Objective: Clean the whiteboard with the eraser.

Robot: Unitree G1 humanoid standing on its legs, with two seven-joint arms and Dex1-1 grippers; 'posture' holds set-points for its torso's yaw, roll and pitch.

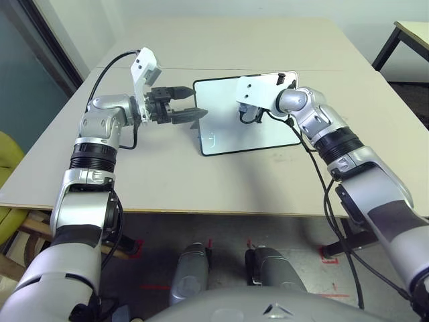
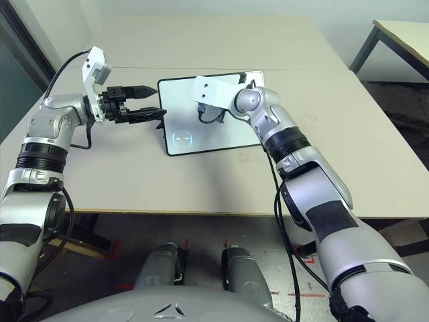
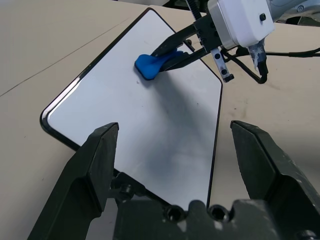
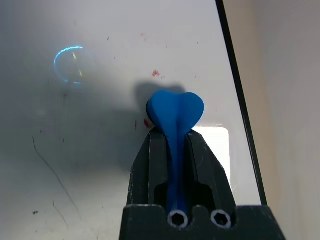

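Note:
Next, my right gripper releases the blue eraser on the beige table (image 1: 331,141) next to the near corner of the whiteboard, under its arm.
The whiteboard (image 1: 228,134) stands tilted at the middle of the table, its face almost white. A few small red specks (image 4: 155,73) and faint dark scratches remain on it. My right gripper (image 4: 175,140) is shut on the blue eraser (image 4: 174,112) and presses its rounded end against the board near the right frame. The left wrist view shows the eraser (image 3: 150,65) on the board's upper part, held by the right gripper (image 3: 167,52). My left gripper (image 1: 199,100) is open at the board's left edge, with that edge between its fingers; whether they touch it I cannot tell.
The beige table (image 1: 167,181) has bare room in front of and behind the board. Its front edge (image 1: 201,211) runs close to my body. A second table (image 1: 412,33) stands at the back right, and a yellow chair (image 1: 7,161) sits off the left side.

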